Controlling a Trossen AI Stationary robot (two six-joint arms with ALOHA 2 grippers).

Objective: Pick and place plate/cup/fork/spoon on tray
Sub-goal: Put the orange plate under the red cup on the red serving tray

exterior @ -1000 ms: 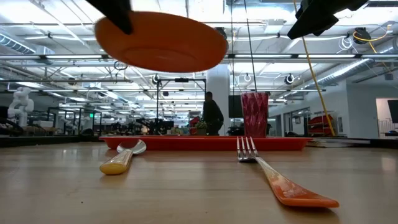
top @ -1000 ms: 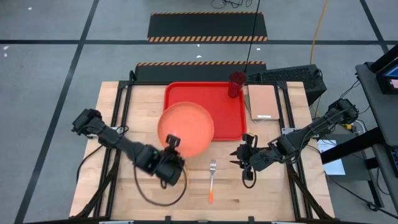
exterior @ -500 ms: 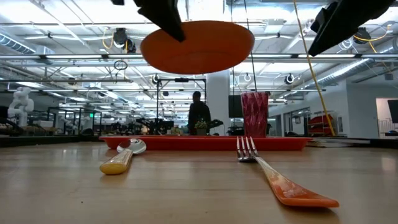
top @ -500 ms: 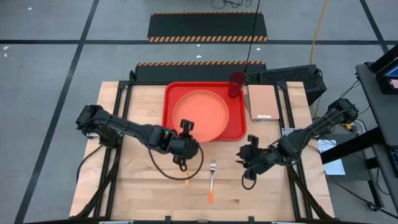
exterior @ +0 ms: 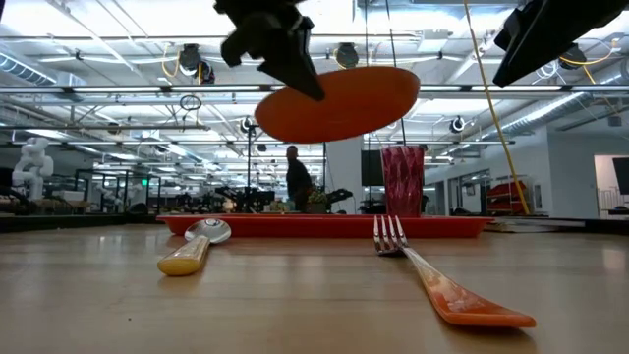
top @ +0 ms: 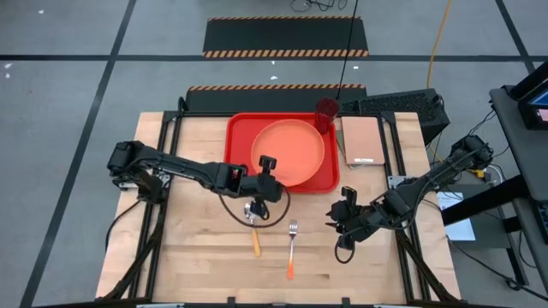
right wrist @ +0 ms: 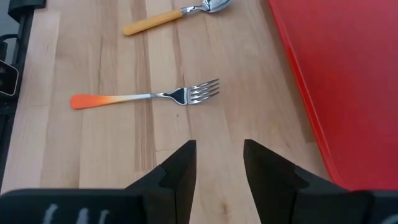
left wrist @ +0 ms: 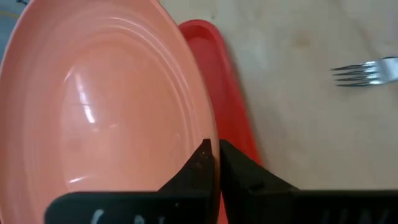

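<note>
My left gripper has the orange-salmon plate, which hangs over the red tray now. It will let go of the plate on the red tray (top: 297,153), beside the dark red cup.
The orange-salmon plate (top: 289,151) hangs over the red tray (top: 239,135) and shows raised in the low view (exterior: 339,103). My left gripper (top: 267,168) is shut on its near rim. My right gripper (top: 343,208) is open and empty above the table, to the right of the fork (top: 292,248). The fork lies flat on the wood, and so does the spoon (top: 253,229) to its left. The dark red cup (top: 325,115) stands upright on the tray's far right corner. My left gripper pinches the plate's rim (left wrist: 210,127) between its two fingers (left wrist: 200,163), on the plate's near side. One finger is over the plate's inner face and one is outside the rim. The plate is lifted clear above the tray (exterior: 324,226), slightly tilted.
A tan-pink pad (top: 361,141) lies right of the tray. In the right wrist view the fork (right wrist: 149,97) and the spoon (right wrist: 177,15) lie ahead of my right fingers, with the tray's edge (right wrist: 336,74) beside them. A person stands in the room beyond the table (exterior: 294,182).
My left gripper has carried the plate toward the table's far and right edges, from over the tray's near left corner to over the tray's middle. The plate stays lifted clear. The spoon, hidden under the arm before, now shows.
</note>
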